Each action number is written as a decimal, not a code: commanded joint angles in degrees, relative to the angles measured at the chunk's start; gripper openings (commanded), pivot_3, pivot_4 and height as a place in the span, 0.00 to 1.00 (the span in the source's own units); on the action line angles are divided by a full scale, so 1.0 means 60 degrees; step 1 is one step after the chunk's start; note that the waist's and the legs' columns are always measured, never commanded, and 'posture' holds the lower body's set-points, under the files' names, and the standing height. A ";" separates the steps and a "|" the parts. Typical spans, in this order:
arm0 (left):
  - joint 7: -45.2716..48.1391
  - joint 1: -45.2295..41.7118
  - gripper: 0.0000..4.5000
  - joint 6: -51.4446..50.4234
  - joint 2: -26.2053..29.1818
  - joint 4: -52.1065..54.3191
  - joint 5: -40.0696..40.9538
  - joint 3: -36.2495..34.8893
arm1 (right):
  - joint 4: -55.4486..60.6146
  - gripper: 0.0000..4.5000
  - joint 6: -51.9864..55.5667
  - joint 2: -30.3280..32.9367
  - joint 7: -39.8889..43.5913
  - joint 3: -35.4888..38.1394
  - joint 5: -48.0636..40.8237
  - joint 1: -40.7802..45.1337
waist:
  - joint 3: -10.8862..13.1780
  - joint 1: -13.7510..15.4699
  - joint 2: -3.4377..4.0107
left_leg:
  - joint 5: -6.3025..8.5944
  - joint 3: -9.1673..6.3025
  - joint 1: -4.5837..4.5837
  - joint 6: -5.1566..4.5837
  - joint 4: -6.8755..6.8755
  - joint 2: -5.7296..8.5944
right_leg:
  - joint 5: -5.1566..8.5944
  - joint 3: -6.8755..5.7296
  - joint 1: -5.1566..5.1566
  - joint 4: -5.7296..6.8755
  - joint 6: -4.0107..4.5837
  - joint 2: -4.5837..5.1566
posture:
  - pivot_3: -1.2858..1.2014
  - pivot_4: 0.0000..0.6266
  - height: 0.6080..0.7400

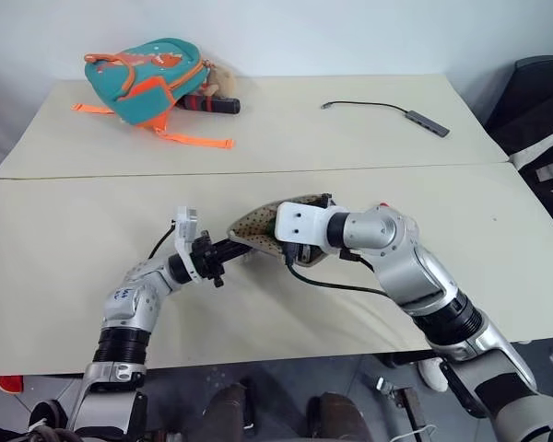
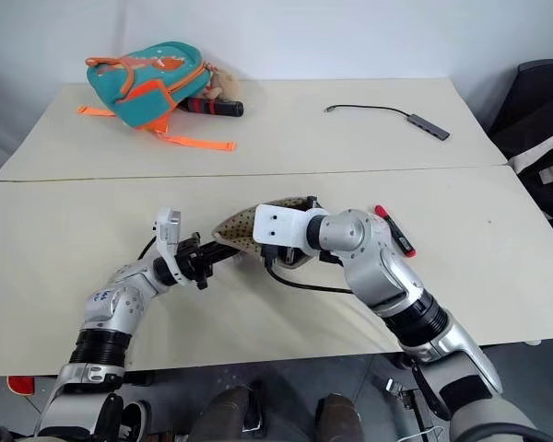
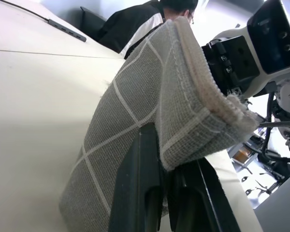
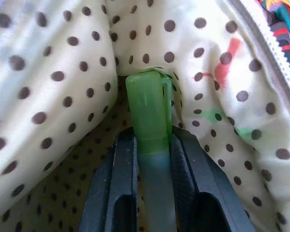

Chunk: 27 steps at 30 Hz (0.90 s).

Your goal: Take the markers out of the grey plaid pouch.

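I will use my right gripper to set the light green marker, still inside the plaid pouch, on the near table (image 1: 375,245) next to the red marker, on the pouch side.
The grey plaid pouch (image 1: 256,224) is held just above the near table with its mouth gaping, so the cream dotted lining shows. My left gripper (image 3: 166,164) is shut on the pouch's (image 3: 135,111) edge, one finger on each side of the fabric. My right gripper (image 4: 152,142) reaches into the pouch and is shut on the light green marker (image 4: 149,101), whose cap points deeper inside. The black marker (image 2: 395,232) with red ends lies on the table just right of my right forearm.
At the far left of the back table lies a teal-and-orange backpack (image 1: 147,78) with a red-and-black cylinder (image 1: 217,104) beside it. A grey USB hub with its cable (image 1: 426,121) lies at the far right. A seam (image 1: 258,172) divides the two tables.
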State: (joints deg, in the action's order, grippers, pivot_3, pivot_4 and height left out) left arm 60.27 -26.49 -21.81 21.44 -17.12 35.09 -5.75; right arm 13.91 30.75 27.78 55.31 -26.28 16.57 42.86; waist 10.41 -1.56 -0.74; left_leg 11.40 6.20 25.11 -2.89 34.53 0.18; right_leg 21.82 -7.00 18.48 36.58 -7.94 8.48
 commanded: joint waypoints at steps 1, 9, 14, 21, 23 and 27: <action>-0.0476 0.0009 0.00 0.0721 0.0551 -0.0557 -0.0374 -0.0840 | 0.0565 0.13 -0.0284 0.0242 0.0681 0.0606 -0.1085 -0.0356 | -0.0005 -0.0005 -0.0008 | 0.0000 -0.0002 -0.0002 0.0000 0.0000 -0.0005 | 0.0000 -0.0005 -0.0004 -0.0010 0.0000 -0.0001 | 0.52 0.24 1.00; -0.0526 0.0062 0.00 0.1352 0.0382 -0.0636 -0.0685 -0.0799 | 0.1138 0.13 -0.0092 -0.0285 0.0573 0.1635 -0.3037 -0.0352 | -0.0004 0.0061 -0.0007 | 0.0000 -0.0014 0.0001 -0.0003 0.0001 0.0002 | 0.0000 -0.0024 -0.0010 -0.0007 0.0000 0.0011 | 0.52 0.24 1.00; -0.0527 0.0114 0.00 0.1363 0.0294 -0.0527 -0.0715 -0.0731 | 0.0873 0.13 -0.0001 -0.0776 -0.0247 0.1902 -0.3273 -0.0103 | -0.0004 0.0027 -0.0007 | 0.0000 -0.0015 0.0001 -0.0003 0.0000 0.0001 | 0.0000 -0.0028 -0.0007 -0.0001 0.0000 0.0009 | 0.52 0.24 1.00; -0.0513 0.0139 0.00 0.1408 0.0290 -0.0427 -0.0758 -0.0704 | 0.1498 0.13 0.1865 -0.1796 -0.0930 0.3305 -0.5487 0.0406 | -0.0004 0.0030 -0.0007 | -0.0001 -0.0022 0.0004 -0.0004 0.0001 0.0003 | 0.0000 -0.0036 -0.0010 0.0001 0.0000 0.0009 | 0.52 0.24 1.00; -0.0520 0.0059 0.00 0.1445 0.0387 -0.0522 -0.0816 -0.0740 | 0.1684 0.13 0.2819 -0.2056 -0.1320 0.4128 -0.6450 0.0801 | -0.0004 0.0031 -0.0007 | -0.0001 -0.0023 0.0005 -0.0004 0.0000 0.0003 | 0.0000 -0.0035 -0.0010 0.0000 0.0000 0.0010 | 0.52 0.24 1.00; -0.0512 0.0036 0.00 0.1620 0.0657 -0.0490 -0.1020 -0.0765 | 0.1526 0.13 0.4344 -0.2156 -0.2252 0.5812 -0.7960 0.1594 | -0.0004 0.0030 -0.0007 | -0.0001 -0.0031 0.0006 -0.0004 -0.0003 0.0004 | 0.0000 -0.0038 -0.0008 0.0002 0.0000 0.0010 | 0.52 0.24 1.00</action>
State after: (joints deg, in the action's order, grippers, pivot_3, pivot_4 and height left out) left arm 57.19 -26.35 -13.24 23.97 -20.92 30.41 -10.20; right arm 21.77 54.03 14.36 43.94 3.90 -27.40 51.18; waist 10.39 -1.38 -0.79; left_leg 11.39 6.01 25.16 -2.92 34.50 0.20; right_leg 21.82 -7.24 18.45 36.57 -7.94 8.54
